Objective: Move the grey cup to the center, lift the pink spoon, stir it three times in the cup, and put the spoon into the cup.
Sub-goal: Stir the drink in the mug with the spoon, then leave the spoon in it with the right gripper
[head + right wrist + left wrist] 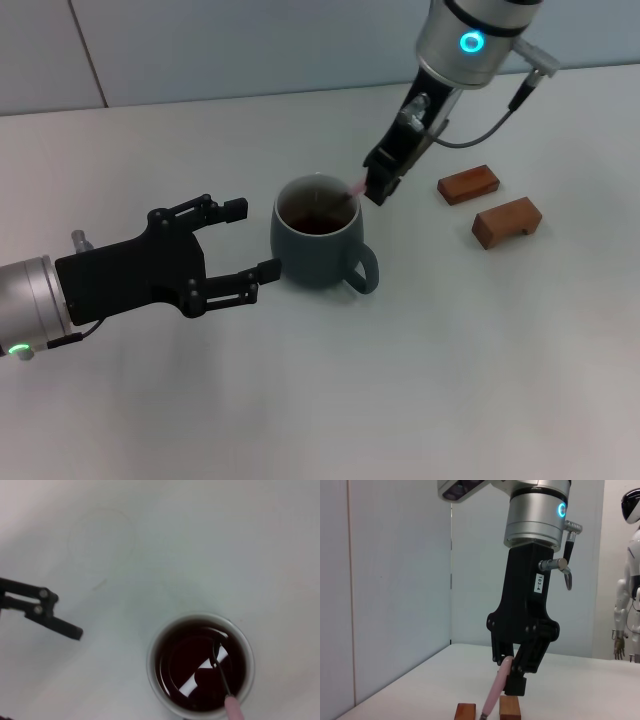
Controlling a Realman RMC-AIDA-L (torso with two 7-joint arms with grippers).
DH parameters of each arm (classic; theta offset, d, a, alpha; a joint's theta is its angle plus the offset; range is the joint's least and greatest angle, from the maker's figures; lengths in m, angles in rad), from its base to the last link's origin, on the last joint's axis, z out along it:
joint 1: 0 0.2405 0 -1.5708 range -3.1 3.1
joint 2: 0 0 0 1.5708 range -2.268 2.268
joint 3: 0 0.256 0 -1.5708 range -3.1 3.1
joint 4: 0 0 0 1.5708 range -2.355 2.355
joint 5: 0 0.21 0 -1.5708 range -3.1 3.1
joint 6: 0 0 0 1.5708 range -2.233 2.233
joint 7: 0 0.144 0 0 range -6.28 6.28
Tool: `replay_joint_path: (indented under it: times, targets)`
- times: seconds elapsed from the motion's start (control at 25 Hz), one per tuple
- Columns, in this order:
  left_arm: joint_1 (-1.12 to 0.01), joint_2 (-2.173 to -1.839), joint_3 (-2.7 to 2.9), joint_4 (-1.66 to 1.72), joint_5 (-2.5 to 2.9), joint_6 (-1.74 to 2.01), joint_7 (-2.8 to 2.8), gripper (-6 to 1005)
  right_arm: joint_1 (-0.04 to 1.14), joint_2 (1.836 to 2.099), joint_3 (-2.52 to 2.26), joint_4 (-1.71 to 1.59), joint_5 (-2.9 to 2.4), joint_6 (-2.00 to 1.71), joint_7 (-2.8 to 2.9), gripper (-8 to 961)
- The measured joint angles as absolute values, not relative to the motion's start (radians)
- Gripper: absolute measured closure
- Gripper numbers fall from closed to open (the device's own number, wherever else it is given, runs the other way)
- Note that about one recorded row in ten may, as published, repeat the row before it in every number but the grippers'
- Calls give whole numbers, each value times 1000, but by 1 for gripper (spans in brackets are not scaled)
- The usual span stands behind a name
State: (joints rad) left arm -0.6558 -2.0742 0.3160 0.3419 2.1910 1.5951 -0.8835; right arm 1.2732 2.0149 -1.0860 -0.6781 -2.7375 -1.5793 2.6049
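Next, I release the pink spoon from my right gripper against the grey cup's rim (356,212), above the cup's handle.
The grey cup (318,247) stands upright mid-table, its handle toward the front right. My right gripper (378,187) hangs over its right rim, shut on the pink spoon (355,187), whose bowl end dips into the cup. In the right wrist view the spoon's metal neck (220,667) reaches into the dark liquid in the cup (182,667). In the left wrist view the right gripper (512,680) holds the slanted pink handle (495,690). My left gripper (250,238) is open and empty just left of the cup, its fingers around nothing.
Two brown wooden blocks (468,184) (507,221) lie right of the cup; they also show low in the left wrist view (465,711). The left gripper's fingers (42,610) show off to one side in the right wrist view. A wall stands behind the table.
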Motion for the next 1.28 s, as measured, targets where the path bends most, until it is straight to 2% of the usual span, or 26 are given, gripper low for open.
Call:
replay_joint_path:
  times: [0.24, 0.64, 1.04, 1.28]
  targets:
    - [-657, -2075, 316, 341, 2193, 1595, -882, 159, 1273, 2014, -1085, -677, -2738, -1636, 2607, 826]
    - [-658, -2075, 316, 340, 2193, 1594, -881, 159, 1303, 2060, -1093, -672, -2738, -1568, 2594, 824]
    - [-657, -2075, 316, 339, 2193, 1595, -880, 159, 1292, 2032, -1092, -648, -2741, -1559, 2599, 822]
    - [-657, -2075, 316, 339, 2194, 1595, -880, 159, 1288, 2039, -1092, -653, -2741, -1611, 2602, 821]
